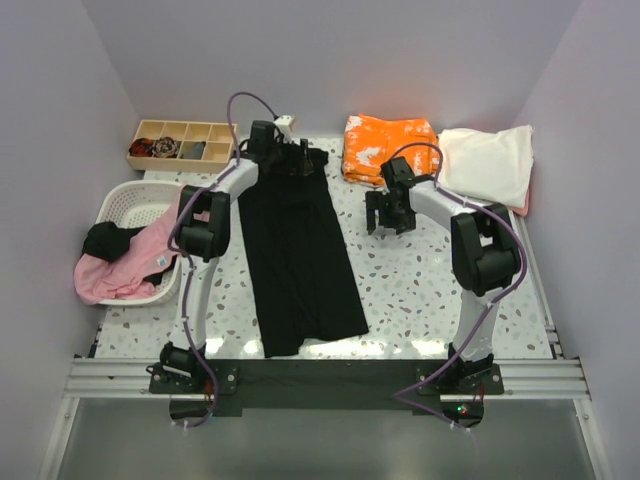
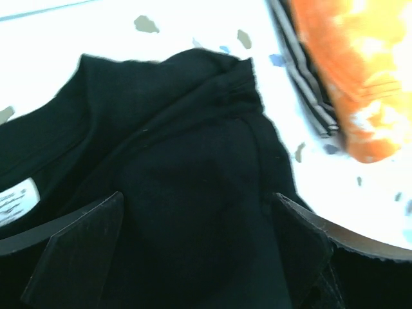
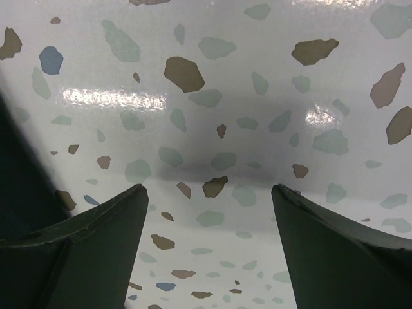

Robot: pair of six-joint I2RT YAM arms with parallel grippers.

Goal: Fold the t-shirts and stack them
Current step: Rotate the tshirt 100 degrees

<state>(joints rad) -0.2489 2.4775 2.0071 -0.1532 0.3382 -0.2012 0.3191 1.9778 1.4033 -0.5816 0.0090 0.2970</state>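
Next, the robot's right gripper should move to the black t-shirt's near corner (image 1: 363, 329), on the side away from the white basket, and close there.
The black t-shirt (image 1: 298, 255) lies on the table as a long strip, collar end at the far side. My left gripper (image 1: 284, 148) hovers open over that collar end; in the left wrist view its fingers (image 2: 84, 251) straddle the bunched black cloth (image 2: 193, 161), and the white label (image 2: 16, 203) shows at the left. An orange white-blotched t-shirt (image 1: 388, 147) lies folded at the back, and a cream one (image 1: 490, 163) sits to its right. A pink t-shirt (image 1: 125, 265) hangs out of the basket. My right gripper (image 1: 386, 215) is open over bare table (image 3: 212, 116), with nothing between its fingers.
A white slotted basket (image 1: 128, 202) stands at the left edge with dark cloth (image 1: 108, 240) in it too. A wooden compartment tray (image 1: 182, 143) sits at the back left. Striped fabric (image 2: 309, 84) peeks from under the orange shirt (image 2: 354, 71). Walls close in on three sides.
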